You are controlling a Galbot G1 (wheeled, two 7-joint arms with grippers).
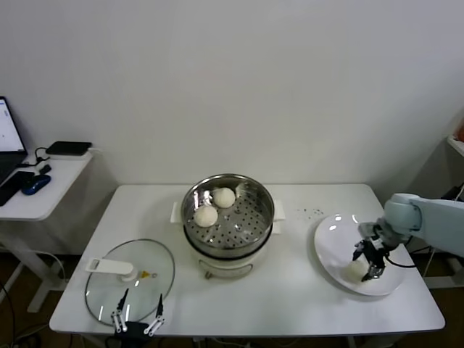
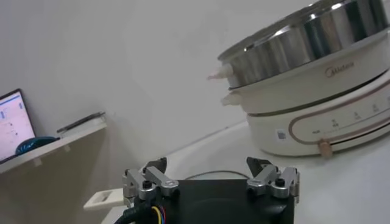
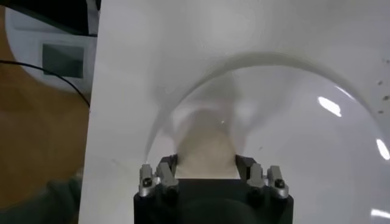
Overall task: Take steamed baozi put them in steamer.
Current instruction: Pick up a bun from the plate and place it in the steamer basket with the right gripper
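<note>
I will release the baozi with my right gripper on the front part of the steamer's perforated tray (image 1: 227, 235), near the two baozi.
The steamer (image 1: 225, 253) stands mid-table with two steamed baozi (image 1: 224, 197) (image 1: 206, 215) on its perforated tray; its steel wall (image 2: 304, 42) also shows at the upper right of the left wrist view. On the white plate (image 1: 333, 233) at the right lies another baozi (image 1: 354, 271). My right gripper (image 1: 368, 264) is down over it. In the right wrist view the bun (image 3: 206, 149) fills the gap of the right gripper (image 3: 206, 163), with both fingers against its sides. My left gripper (image 1: 138, 319) is parked open at the table's front left.
A round glass lid (image 1: 134, 286) with a white handle (image 1: 112, 267) lies at the front left, just ahead of the left gripper. A side desk (image 1: 43, 192) with a laptop and mouse stands to the left. The table's right edge runs close past the plate.
</note>
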